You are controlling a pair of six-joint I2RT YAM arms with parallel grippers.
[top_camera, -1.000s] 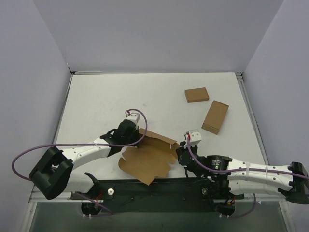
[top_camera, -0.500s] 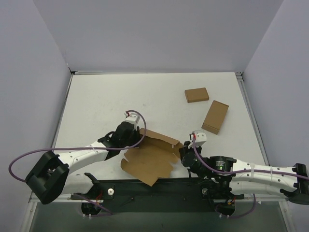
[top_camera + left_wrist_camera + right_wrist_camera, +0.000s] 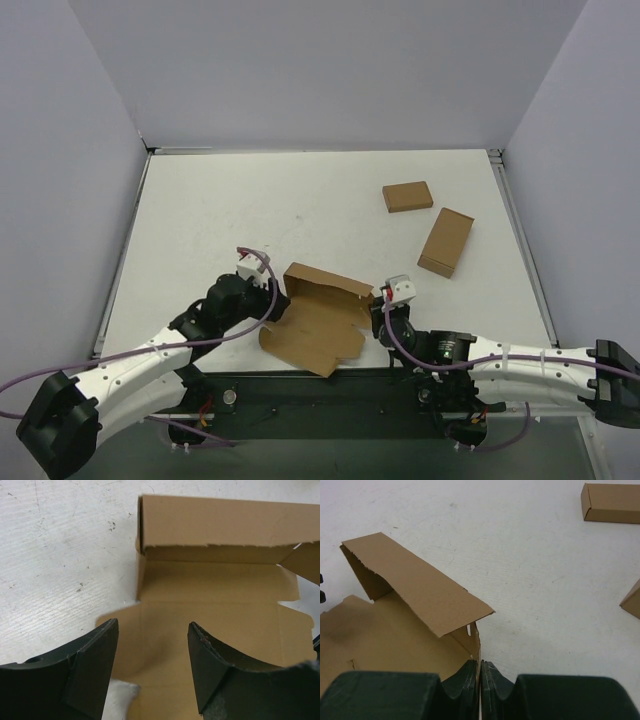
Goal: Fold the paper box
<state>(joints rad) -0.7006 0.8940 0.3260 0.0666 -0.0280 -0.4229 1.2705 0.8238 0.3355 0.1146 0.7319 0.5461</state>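
The corner of the paper box's back flap stands free ahead of my left gripper. Next, my left gripper pinches that corner (image 3: 141, 553) and holds the flap steady for my right gripper.
The paper box (image 3: 316, 322) is a brown cardboard sheet lying near the table's front edge, between the two arms. Its back flap (image 3: 220, 522) stands up and leans over the base panel. My left gripper (image 3: 268, 303) is open at the box's left side. In the left wrist view this gripper (image 3: 153, 622) hovers over the sheet's left flap with nothing between its fingers. My right gripper (image 3: 480, 667) is shut on the thin upright side flap at the box's (image 3: 395, 630) right end, and in the top view the right gripper (image 3: 373, 318) sits at that edge.
Two smaller closed brown boxes lie at the back right, one flat (image 3: 407, 196) and one angled (image 3: 446, 241); the right wrist view also shows these small boxes (image 3: 612, 502). White table (image 3: 220, 210) stretches behind the sheet. A black rail (image 3: 320, 395) runs along the near edge.
My left gripper has opened, let go of the box and drawn back to the left and toward the near edge. The box has shifted slightly right with its back flap up. The right gripper keeps its pinch.
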